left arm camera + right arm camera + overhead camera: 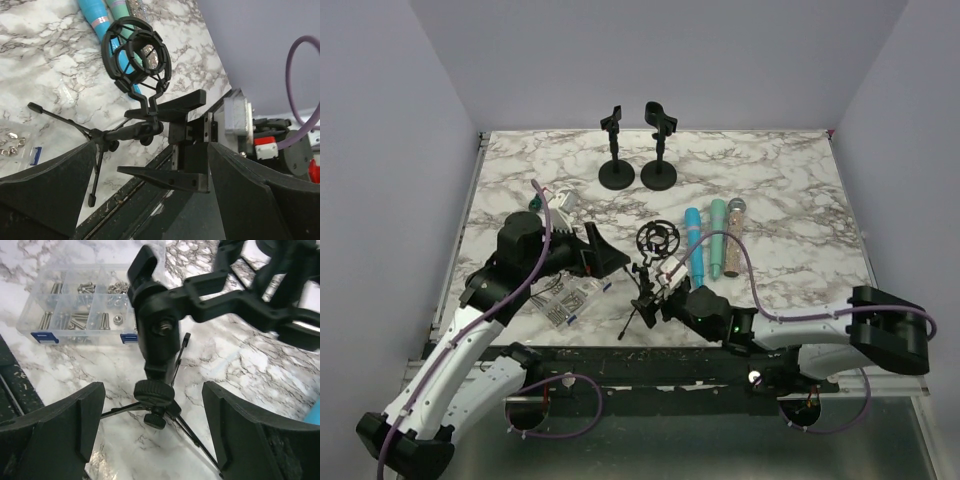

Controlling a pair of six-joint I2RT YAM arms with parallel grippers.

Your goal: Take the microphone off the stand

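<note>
The top of the stand is clear of both grippers, so my left gripper should keep it steady while my right gripper rolls and grips the stand's knob [154, 392].
A small black tripod stand [645, 290] with a round shock-mount ring [658, 240] stands near the table's front centre. The ring [136, 55] looks empty. Three microphones lie flat just right of it: a blue one [696, 245], a teal one [718, 235] and a glittery one with a silver head [732, 238]. My right gripper [654, 292] is open, its fingers either side of the knobbed joint at the top of the tripod's post [155, 390] without touching it. My left gripper [608, 262] is open and empty, just left of the stand, facing it.
Two round-base stands with empty clips [616, 172] [659, 170] stand at the back centre. A clear plastic box of screws [565, 298] [75, 305] lies left of the tripod under my left arm. The table's front edge [125, 195] runs close in front of the tripod's legs.
</note>
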